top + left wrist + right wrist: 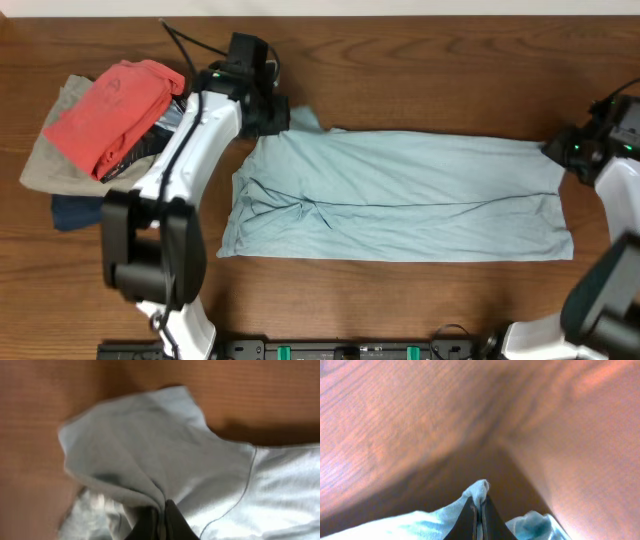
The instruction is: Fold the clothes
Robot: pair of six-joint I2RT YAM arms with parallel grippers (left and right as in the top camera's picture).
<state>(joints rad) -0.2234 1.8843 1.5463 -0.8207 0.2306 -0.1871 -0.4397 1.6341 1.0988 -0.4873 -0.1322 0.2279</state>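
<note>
My right gripper needs to release the light-blue garment's far corner on its short end (568, 219), setting it down between the crease and the near corner.
The pale light-blue garment (400, 195) lies spread lengthwise across the middle of the wooden table, wrinkled at its left end. My left gripper (275, 118) is shut on its far left corner; the left wrist view shows the cloth (150, 455) bunched between the black fingers (161, 519). My right gripper (560, 150) is shut on the far right corner; the right wrist view shows a tuft of blue cloth (479, 491) pinched between the fingers (479, 510).
A coral-red folded garment (118, 110) lies on beige (50, 155) and navy (75, 212) folded garments at the far left, beside my left arm. The table's front edge carries a black rail (340, 350).
</note>
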